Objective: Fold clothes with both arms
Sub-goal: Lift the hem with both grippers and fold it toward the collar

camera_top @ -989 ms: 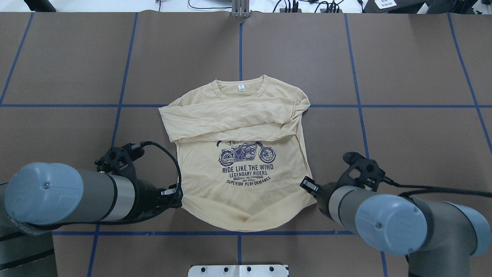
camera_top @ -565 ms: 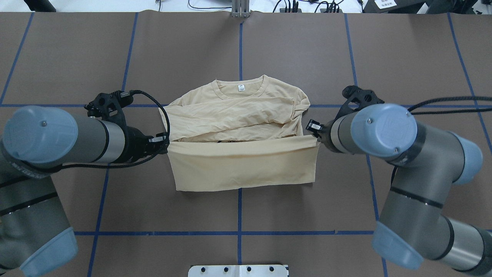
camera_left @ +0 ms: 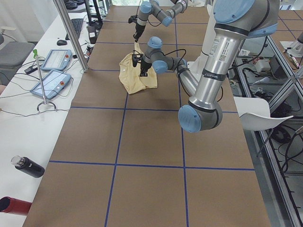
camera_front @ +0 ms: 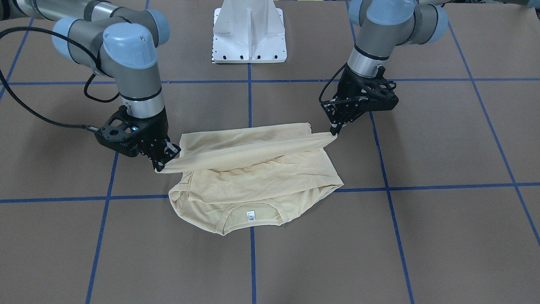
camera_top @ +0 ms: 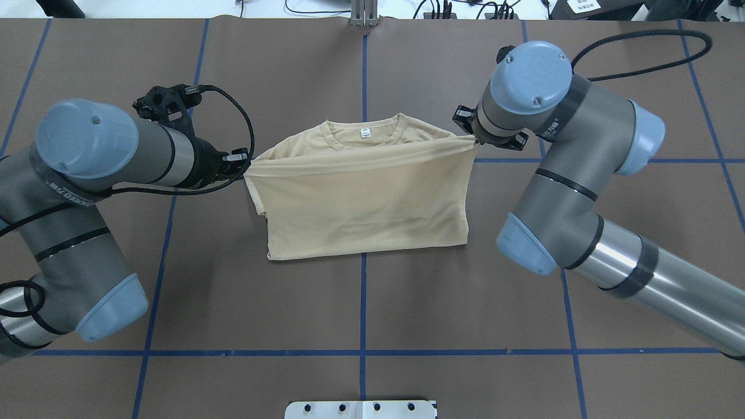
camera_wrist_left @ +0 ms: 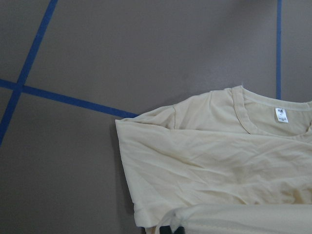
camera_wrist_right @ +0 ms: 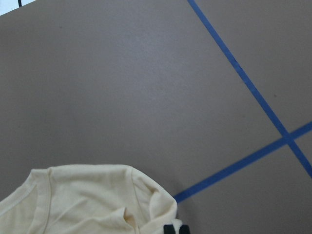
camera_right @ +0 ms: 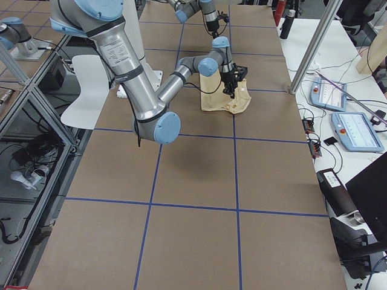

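Observation:
Next, I let go of the cream-yellow shirt's hem corner with my left gripper on the blue tape line [camera_front: 340,191] [camera_wrist_left: 126,114] next to the shirt's near shoulder.
The cream-yellow shirt [camera_top: 361,198] lies in the middle of the brown table, collar and white neck tag [camera_top: 365,132] at the far side. Its lower half is folded up over the sleeves, so the print is hidden. My left gripper [camera_top: 241,160] is shut on the hem's left corner, just short of the left shoulder. My right gripper [camera_top: 474,139] is shut on the hem's right corner by the right shoulder. In the front-facing view the hem hangs taut a little above the shirt [camera_front: 253,177] between the left gripper [camera_front: 335,131] and the right gripper [camera_front: 162,164]. The wrist views show the shoulders [camera_wrist_left: 219,165] [camera_wrist_right: 97,200].
Blue tape lines [camera_top: 364,70] divide the brown table. The white pedestal base [camera_front: 249,31] stands at the robot's side. Cables and plugs [camera_top: 442,9] lie past the far edge. Control pendants [camera_right: 351,130] and bottles [camera_left: 26,166] sit on the side bench.
Both grippers have carried the hem from the near edge up and over the shirt toward the collar. The motorcycle print is now covered by the fold.

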Robot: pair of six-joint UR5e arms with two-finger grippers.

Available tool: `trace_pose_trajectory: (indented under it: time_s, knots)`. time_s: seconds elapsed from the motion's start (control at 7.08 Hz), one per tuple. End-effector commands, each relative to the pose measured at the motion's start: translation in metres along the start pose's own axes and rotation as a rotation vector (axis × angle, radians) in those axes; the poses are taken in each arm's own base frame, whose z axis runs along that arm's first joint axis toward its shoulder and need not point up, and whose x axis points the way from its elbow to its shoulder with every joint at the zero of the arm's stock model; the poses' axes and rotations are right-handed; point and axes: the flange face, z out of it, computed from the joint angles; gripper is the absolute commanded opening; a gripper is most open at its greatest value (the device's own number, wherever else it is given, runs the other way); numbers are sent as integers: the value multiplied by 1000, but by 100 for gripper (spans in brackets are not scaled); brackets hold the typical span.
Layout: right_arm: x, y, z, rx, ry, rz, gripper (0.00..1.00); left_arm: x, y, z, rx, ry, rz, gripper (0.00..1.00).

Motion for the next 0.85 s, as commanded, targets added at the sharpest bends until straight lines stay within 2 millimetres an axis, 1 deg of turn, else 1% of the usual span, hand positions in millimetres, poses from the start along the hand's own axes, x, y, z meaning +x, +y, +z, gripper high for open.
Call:
trace_pose_trajectory:
  time_s: [0.0, 0.14, 0.28, 0.42, 0.57, 0.71]
  knots:
    - [-27, -38, 57, 24, -26, 1, 0, 12, -23, 24, 20, -17, -15, 0]
    - [-42, -45, 77, 25, -9, -24, 0, 15, -34, 40, 29, -21, -21, 0]
    - [-63, -51, 90, 21, 22, -32, 0, 5, -45, 53, 41, -20, -28, 0]
    - [-72, -52, 91, 20, 26, -33, 0, -2, -50, 70, 63, -15, -26, 0]
    - [-83, -50, 91, 18, 27, -35, 0, -15, -54, 93, 70, -22, -28, 0]
    - [-90, -43, 98, 17, 41, -42, 0, -22, -56, 105, 71, -17, -27, 0]
